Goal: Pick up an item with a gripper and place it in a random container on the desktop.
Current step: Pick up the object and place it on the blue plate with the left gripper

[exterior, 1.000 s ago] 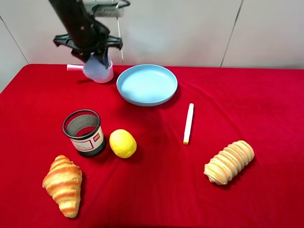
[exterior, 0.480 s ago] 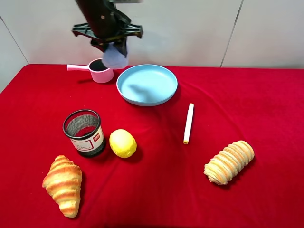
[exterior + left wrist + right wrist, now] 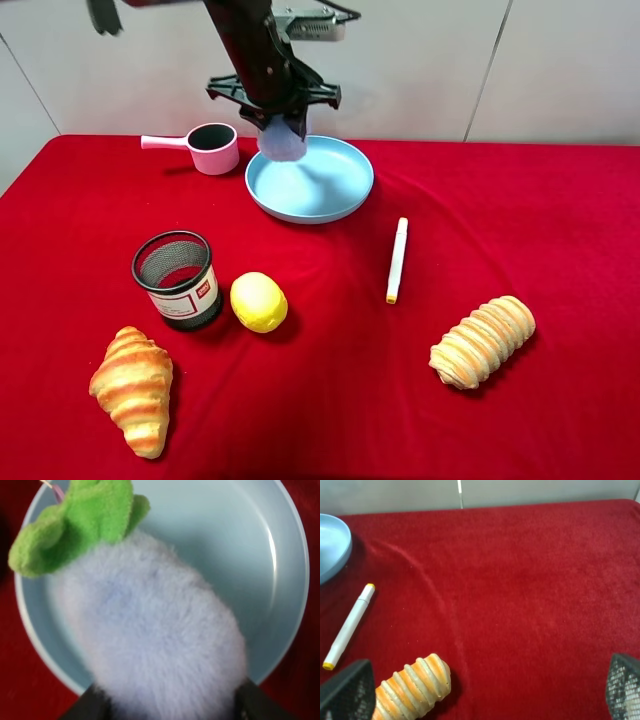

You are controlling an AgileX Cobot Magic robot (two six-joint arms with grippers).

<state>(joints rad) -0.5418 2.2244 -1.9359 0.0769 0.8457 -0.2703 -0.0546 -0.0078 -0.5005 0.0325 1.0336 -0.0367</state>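
Next, my left gripper sets the plush eggplant down near the middle of the light-blue plate (image 3: 322,178) (image 3: 196,541). The plush eggplant is held just above that plate.
My left gripper (image 3: 283,132), a black claw on a black arm, is shut on the pale blue-lavender plush ball (image 3: 282,143) and holds it just above the back left part of the light-blue plate (image 3: 330,185). In the left wrist view the plush ball (image 3: 150,645) with its green leaf top (image 3: 80,520) fills the middle, and the plate (image 3: 240,540) lies right below it. The dark fingers (image 3: 85,707) press its sides. My right gripper (image 3: 485,690) is open and empty above the red cloth; it is out of the exterior high view.
On the red cloth are a pink saucepan (image 3: 215,148), a black mesh cup (image 3: 177,278), a yellow lemon (image 3: 258,301), a croissant (image 3: 133,388), a white marker (image 3: 397,259) and a striped bread roll (image 3: 482,340). The marker (image 3: 347,627) and roll (image 3: 410,692) lie near my right gripper.
My left gripper has carried the plush ball to the right, from over the pink saucepan to over the plate's back left part. Nothing else has moved.
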